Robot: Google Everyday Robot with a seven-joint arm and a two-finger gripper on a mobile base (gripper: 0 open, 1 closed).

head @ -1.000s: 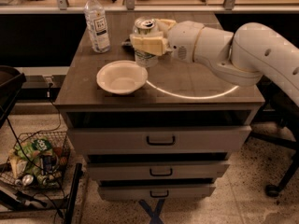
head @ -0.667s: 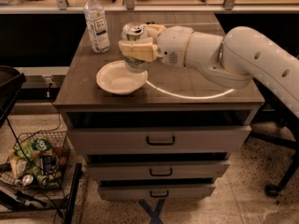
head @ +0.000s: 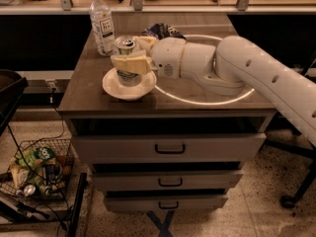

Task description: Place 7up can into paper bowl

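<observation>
The robot's gripper needs to lower the 7up can, held upright above the off-white paper bowl point(head: 128, 88), before releasing it.
The 7up can point(head: 126, 46) is held upright above the paper bowl point(head: 116, 88), its silver top showing and its lower body partly hidden by my fingers. The off-white bowl sits on the left half of the dark cabinet top point(head: 94, 100). My gripper point(head: 131, 58) reaches in from the right on a thick white arm, and its pale fingers point(head: 132, 64) are closed around the can over the bowl.
A clear water bottle point(head: 101, 23) with a white label stands behind the bowl at the back left. A dark blue-and-white snack bag point(head: 160, 30) lies behind my wrist. Drawers are below the top. A wire basket point(head: 34, 169) of items sits on the floor at left.
My gripper has carried the can leftward and down, from behind and right of the bowl to over it. The bottle and bowl have not moved.
</observation>
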